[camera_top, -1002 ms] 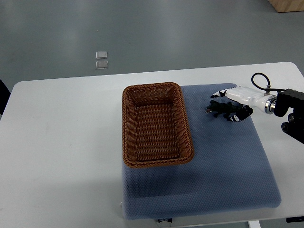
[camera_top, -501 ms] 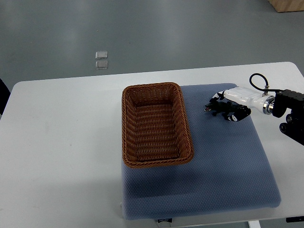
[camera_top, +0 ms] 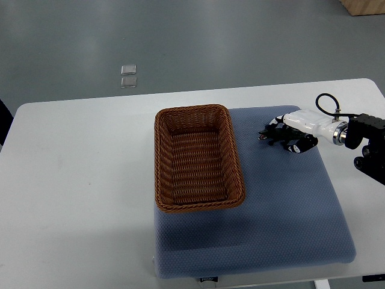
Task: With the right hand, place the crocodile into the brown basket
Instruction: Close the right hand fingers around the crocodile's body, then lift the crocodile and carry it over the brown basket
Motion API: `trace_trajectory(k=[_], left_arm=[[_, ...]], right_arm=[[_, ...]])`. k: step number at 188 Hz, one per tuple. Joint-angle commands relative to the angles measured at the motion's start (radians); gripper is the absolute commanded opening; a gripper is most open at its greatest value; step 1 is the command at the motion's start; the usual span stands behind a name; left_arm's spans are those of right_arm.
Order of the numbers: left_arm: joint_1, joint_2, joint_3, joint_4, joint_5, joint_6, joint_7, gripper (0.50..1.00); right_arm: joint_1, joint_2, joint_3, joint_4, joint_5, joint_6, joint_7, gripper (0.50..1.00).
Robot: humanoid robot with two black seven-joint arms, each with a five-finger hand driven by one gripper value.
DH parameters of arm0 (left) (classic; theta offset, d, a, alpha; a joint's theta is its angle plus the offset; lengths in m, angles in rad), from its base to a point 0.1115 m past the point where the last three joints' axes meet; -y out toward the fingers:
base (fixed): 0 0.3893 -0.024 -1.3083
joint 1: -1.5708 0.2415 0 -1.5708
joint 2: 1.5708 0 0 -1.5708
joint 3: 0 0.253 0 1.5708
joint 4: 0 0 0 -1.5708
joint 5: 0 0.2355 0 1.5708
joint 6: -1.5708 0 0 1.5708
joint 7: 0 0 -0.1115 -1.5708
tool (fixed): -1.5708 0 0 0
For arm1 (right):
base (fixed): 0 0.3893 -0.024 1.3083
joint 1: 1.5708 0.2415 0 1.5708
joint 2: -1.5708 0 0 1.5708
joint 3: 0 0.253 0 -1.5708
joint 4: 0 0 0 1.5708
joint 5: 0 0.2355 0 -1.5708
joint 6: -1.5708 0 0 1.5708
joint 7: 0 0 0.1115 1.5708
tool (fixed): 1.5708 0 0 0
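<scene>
My right gripper needs to release the crocodile a few centimetres above the brown basket's bottom, just beyond its middle [camera_top: 190,146] toward the basket's far rim.
A small dark crocodile toy [camera_top: 272,136] sits on the blue-grey mat [camera_top: 289,211], right of the brown wicker basket [camera_top: 197,158]. My right hand [camera_top: 290,136], white with black fingertips, comes in from the right edge with its fingers curled around the crocodile's rear part. The toy's front end sticks out to the left of the fingers. The basket holds nothing and stands about a hand's width to the left of the toy. The left arm does not show.
The mat lies on a white table [camera_top: 78,180], with the basket on its left part. Two small clear squares [camera_top: 128,76] lie on the grey floor beyond the table. A black cable [camera_top: 328,99] loops above my right wrist.
The right hand's fingers have closed around the crocodile, and hand and toy have shifted slightly up and to the left. The basket has not moved.
</scene>
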Motion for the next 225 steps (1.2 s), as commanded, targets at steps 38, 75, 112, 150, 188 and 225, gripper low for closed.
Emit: trace_trajectory(k=[38,75,112,150,188,225], left_arm=[[0.0,0.0,0.0,0.0,0.0,0.0,0.0,1.0],[0.001,0.0,0.0,0.0,0.0,0.0,0.0,1.0],[0.0,0.0,0.0,0.0,0.0,0.002,0.0,1.0],[0.0,0.0,0.0,0.0,0.001,0.0,0.0,1.0],[0.0,0.0,0.0,0.0,0.0,0.0,0.0,1.0],[0.0,0.0,0.0,0.0,0.0,0.0,0.0,1.0]], right_arm=[[0.015,-0.011,0.011,-0.009,0.006,-0.058,0.001,0.5],[0.058,-0.012,0.02,0.01,0.011,-0.106,0.011,0.5],[0.101,-0.023,0.018,0.105,0.002,-0.126,0.015,0.5],[0.135,-0.021,0.017,0.217,-0.03,-0.126,0.043,0.5],[0.149,-0.003,0.009,0.287,-0.078,-0.126,0.055,0.5],[0.15,0.034,0.002,0.338,-0.11,-0.124,0.08,0.5]])
